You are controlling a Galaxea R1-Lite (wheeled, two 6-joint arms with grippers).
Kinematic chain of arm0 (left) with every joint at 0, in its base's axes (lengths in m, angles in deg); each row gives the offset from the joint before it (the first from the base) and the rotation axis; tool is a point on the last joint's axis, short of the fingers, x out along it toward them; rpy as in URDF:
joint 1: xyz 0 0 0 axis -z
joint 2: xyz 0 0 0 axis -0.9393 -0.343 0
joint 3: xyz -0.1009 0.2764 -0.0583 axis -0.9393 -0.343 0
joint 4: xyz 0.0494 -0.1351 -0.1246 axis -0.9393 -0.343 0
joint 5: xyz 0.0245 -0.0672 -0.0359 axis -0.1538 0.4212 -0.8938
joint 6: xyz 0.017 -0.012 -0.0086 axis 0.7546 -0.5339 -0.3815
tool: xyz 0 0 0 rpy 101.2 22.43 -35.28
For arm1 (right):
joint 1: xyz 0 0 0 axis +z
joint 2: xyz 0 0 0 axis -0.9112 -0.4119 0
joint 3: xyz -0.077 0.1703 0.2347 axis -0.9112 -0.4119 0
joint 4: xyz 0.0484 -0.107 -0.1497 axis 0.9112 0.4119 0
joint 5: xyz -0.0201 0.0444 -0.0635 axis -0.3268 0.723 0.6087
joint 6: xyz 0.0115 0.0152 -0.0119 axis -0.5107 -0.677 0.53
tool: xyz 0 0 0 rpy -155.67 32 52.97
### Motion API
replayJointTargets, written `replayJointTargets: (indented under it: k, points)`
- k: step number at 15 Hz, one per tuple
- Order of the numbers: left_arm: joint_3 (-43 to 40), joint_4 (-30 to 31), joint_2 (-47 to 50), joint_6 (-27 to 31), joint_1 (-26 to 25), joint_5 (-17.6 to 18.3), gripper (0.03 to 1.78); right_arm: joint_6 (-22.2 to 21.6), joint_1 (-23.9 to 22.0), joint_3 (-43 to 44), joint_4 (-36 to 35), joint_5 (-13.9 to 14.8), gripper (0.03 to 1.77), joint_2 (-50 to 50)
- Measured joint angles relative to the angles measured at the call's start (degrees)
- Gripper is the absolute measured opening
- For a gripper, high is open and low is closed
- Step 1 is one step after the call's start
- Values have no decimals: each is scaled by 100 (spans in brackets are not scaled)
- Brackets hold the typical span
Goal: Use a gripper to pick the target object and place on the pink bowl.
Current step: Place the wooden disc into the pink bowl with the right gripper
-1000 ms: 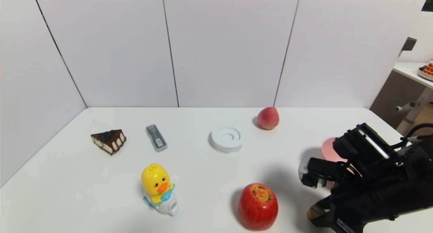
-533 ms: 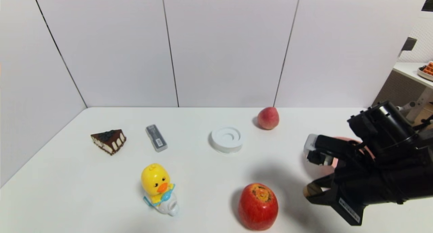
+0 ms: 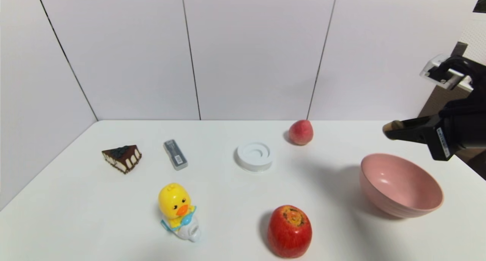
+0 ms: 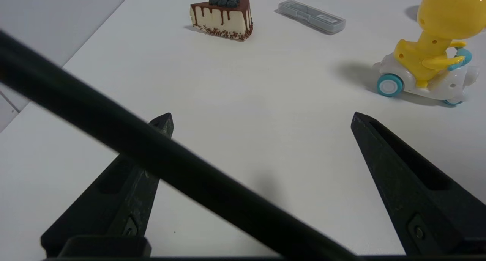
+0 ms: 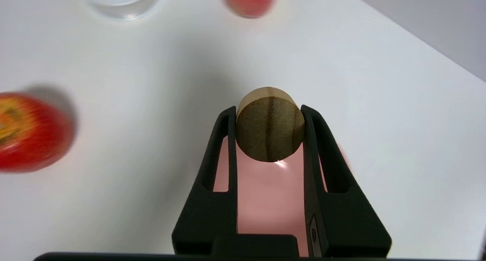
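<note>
The tan wooden block will go down with my right gripper onto the bottom inside the pink bowl [image 3: 390,190] [image 5: 272,206], near the middle, where I will let it go.
My right gripper [image 3: 391,129] hangs high above the table's right side, above and just behind the pink bowl [image 3: 402,185]. It is shut on the small round tan wooden block [image 5: 269,128], whose striped face shows between the black fingers [image 5: 220,147]. In the head view the block [image 3: 390,126] peeks out at the fingertips. The bowl's pink inside [image 5: 265,192] shows directly beneath the block in the right wrist view. My left gripper [image 4: 262,118] is out of the head view; it hovers open over bare table with nothing between its fingers.
A big red apple [image 3: 289,231] sits at the front, left of the bowl. A peach [image 3: 301,132] lies well behind the apple; a white round lid [image 3: 254,155], a grey case [image 3: 175,154], a cake slice [image 3: 122,157] and a yellow duck toy [image 3: 177,210] lie farther left.
My right gripper has risen from low beside the apple, moving up and back with the block held, and now the whole bowl is uncovered below it. The left arm has not moved.
</note>
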Motion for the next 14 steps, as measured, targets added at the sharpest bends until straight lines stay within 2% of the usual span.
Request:
replayJointTargets:
  k: [2, 4, 14]
  points:
    - [0, 0, 0, -5, 0, 2, 169, 2, -399, 11, 59, -24, 47, -88]
    - [2, 0, 0, -2, 0, 2, 169, 9, -536, -204, 68, -18, 47, -178]
    - [0, 0, 0, -5, 0, 5, 169, 190, -560, -1086, 55, 17, 47, -722]
